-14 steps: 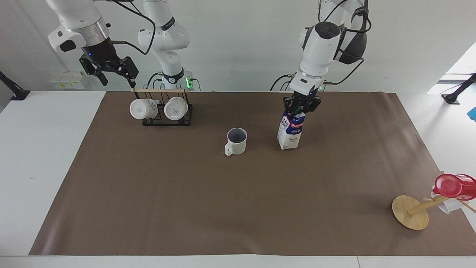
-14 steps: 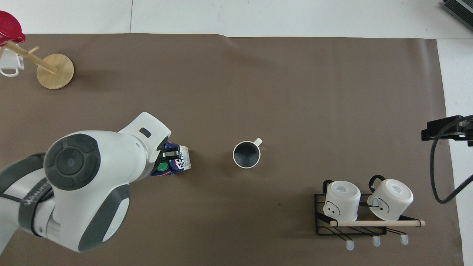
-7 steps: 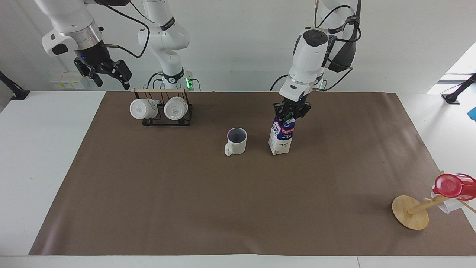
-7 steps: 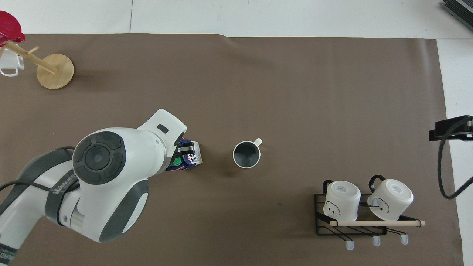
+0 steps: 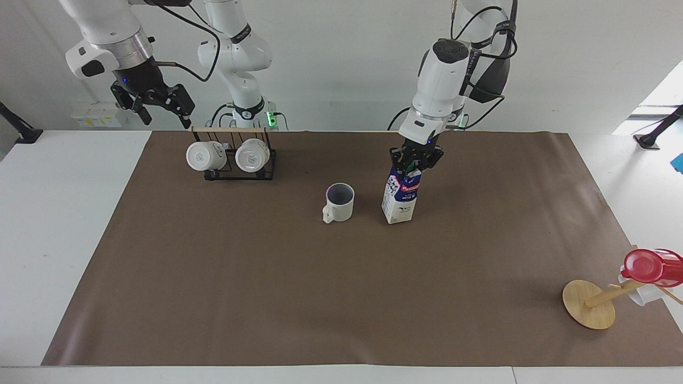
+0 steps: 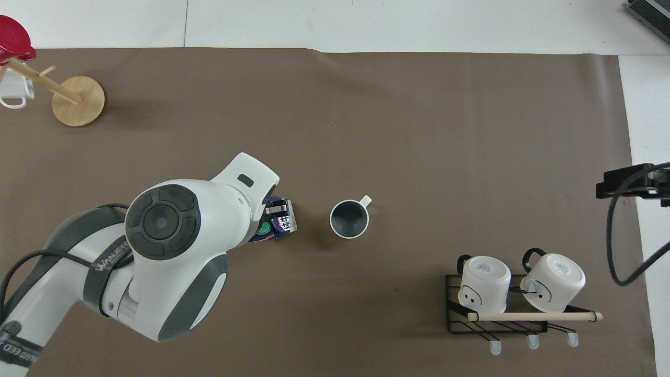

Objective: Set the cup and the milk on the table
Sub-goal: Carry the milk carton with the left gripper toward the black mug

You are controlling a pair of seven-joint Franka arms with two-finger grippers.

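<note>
The milk will go down on the brown mat, a bit closer to the off-white cup (image 6: 293, 230), and there I will let go of it with my left gripper.
The off-white cup (image 5: 339, 204) (image 6: 349, 219) stands upright on the brown mat of the table (image 5: 267, 293), its handle turned away from the robots. Beside it, toward the left arm's end, is the milk (image 5: 400, 197) (image 6: 282, 226), a white and blue carton with a green cap, tilted slightly. My left gripper (image 5: 414, 163) (image 6: 273, 215) is shut on the carton's top ridge. The carton's base is at the mat or just above it; I cannot tell which. My right gripper (image 5: 156, 106) hangs open and holds nothing, high over the table's edge beside the mug rack.
A black wire rack (image 5: 237, 170) (image 6: 497, 319) with two white mugs stands near the right arm's base. A wooden mug tree (image 5: 589, 304) (image 6: 78, 100) stands upright at the mat's corner, carrying a red cup (image 5: 648, 265) (image 6: 13, 37).
My left gripper has carried the milk sideways toward the cup, and the gap between them is smaller. The right gripper has shifted only a little above the rack end of the table.
</note>
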